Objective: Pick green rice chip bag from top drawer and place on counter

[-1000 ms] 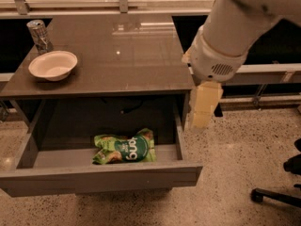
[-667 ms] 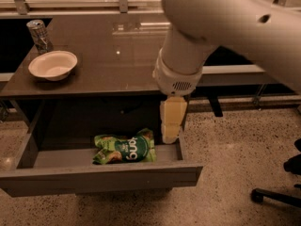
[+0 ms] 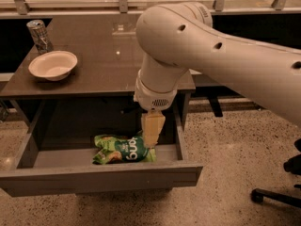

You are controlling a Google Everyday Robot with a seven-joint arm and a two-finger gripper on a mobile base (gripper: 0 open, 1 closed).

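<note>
Next, I grip the middle (image 3: 124,149) of the green rice chip bag, between its two ends, inside the open top drawer.
The green rice chip bag (image 3: 123,149) lies crinkled in the open top drawer (image 3: 101,179), right of its middle. The drawer is pulled out under the counter (image 3: 103,55). My gripper (image 3: 152,136) points down from the big white arm and reaches into the drawer, right over the bag's right end. It hides that end of the bag.
A white bowl (image 3: 52,65) and a metal can (image 3: 38,35) stand on the counter's left side. Speckled floor lies to the right, with a chair base (image 3: 277,192) at the far right. A railing runs behind the counter.
My arm has swung left from beside the drawer and the gripper has come down over the bag's right end. The bag has not moved.
</note>
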